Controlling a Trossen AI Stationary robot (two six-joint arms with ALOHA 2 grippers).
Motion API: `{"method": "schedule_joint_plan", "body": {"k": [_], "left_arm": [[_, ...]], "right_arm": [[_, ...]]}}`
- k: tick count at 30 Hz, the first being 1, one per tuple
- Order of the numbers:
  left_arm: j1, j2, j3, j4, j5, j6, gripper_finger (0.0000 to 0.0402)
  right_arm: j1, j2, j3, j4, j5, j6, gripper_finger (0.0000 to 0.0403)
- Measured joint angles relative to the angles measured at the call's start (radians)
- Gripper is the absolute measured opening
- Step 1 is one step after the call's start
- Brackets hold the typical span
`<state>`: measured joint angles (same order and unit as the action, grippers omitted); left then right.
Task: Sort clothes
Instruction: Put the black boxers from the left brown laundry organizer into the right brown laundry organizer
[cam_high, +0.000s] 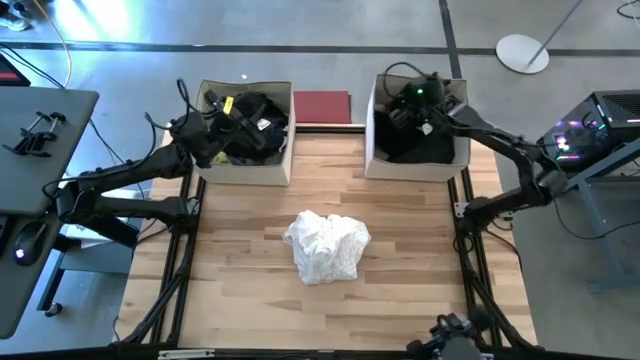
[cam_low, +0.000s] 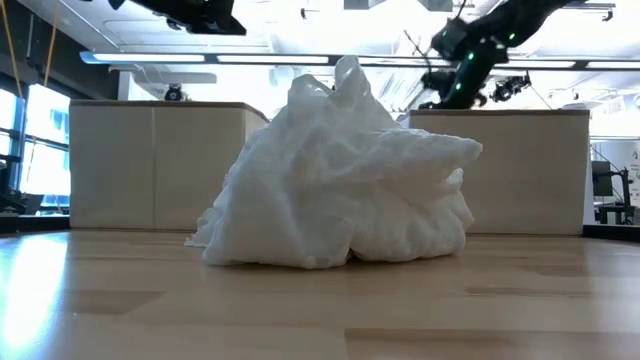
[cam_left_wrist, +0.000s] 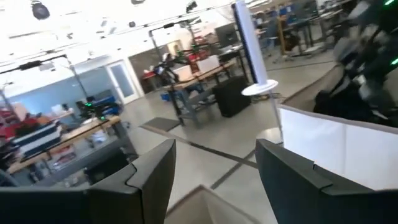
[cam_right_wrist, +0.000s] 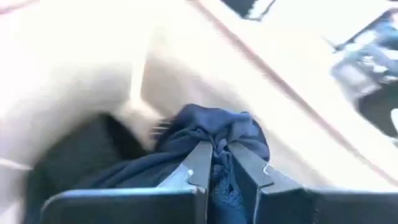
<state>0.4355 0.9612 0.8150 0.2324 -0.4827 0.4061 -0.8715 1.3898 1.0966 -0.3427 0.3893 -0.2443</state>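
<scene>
I should next dip my left gripper into the box below and grab the top of the black garment (cam_high: 254, 105) by the white tag.
A crumpled white garment (cam_high: 327, 245) (cam_low: 340, 180) lies mid-table on its underside. Two beige fabric boxes stand at the far edge. The left box (cam_high: 248, 172) holds black clothes (cam_high: 255, 125), and my left gripper (cam_high: 222, 120) (cam_left_wrist: 214, 155) hovers over it, pointing level, open, with nothing between its fingers. The right box (cam_high: 372, 130) holds dark clothes (cam_high: 415, 145). My right gripper (cam_high: 418, 105) (cam_right_wrist: 219, 152) is over that box, shut on a dark navy garment (cam_right_wrist: 211, 134). My right gripper pinches a bunched fold of the navy garment (cam_right_wrist: 239, 134) between its two fingers. The fingers slant down into the right box. The bunch stands out past the fingertips, and the rest of the cloth (cam_right_wrist: 124, 171) trails back under the gripper over the dark clothes in the box.
A flat dark red board (cam_high: 322, 107) lies between the two boxes at the far edge. The wooden table (cam_high: 240, 290) shows bare wood around the white garment. A desk (cam_high: 30, 130) stands to the left and equipment (cam_high: 600, 125) to the right, both off the table.
</scene>
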Motion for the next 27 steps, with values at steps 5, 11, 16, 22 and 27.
{"method": "schedule_joint_plan", "body": {"k": [5,11,16,22,27], "left_arm": [[0.000,-0.020,0.000,-0.060,-0.012,-0.033,0.0213],[0.018,-0.020,0.000,-0.208,-0.067,-0.281,0.0213],[0.131,-0.017,0.040,-0.439,0.033,-0.506,0.0210],[0.376,0.067,0.084,-0.533,0.294,-0.580,0.0214],[0.525,0.264,0.084,-0.559,0.445,-0.605,0.0215]], "right_arm": [[-0.026,-0.045,0.000,-0.019,0.054,0.026,0.0022],[-0.072,0.034,0.000,-0.139,-0.126,0.092,0.0036],[-0.085,0.146,0.000,-0.175,-0.350,0.074,0.0110],[-0.084,0.158,0.038,-0.200,-0.401,0.028,0.0217],[-0.081,0.043,0.073,-0.186,-0.412,0.013,0.0241]]}}
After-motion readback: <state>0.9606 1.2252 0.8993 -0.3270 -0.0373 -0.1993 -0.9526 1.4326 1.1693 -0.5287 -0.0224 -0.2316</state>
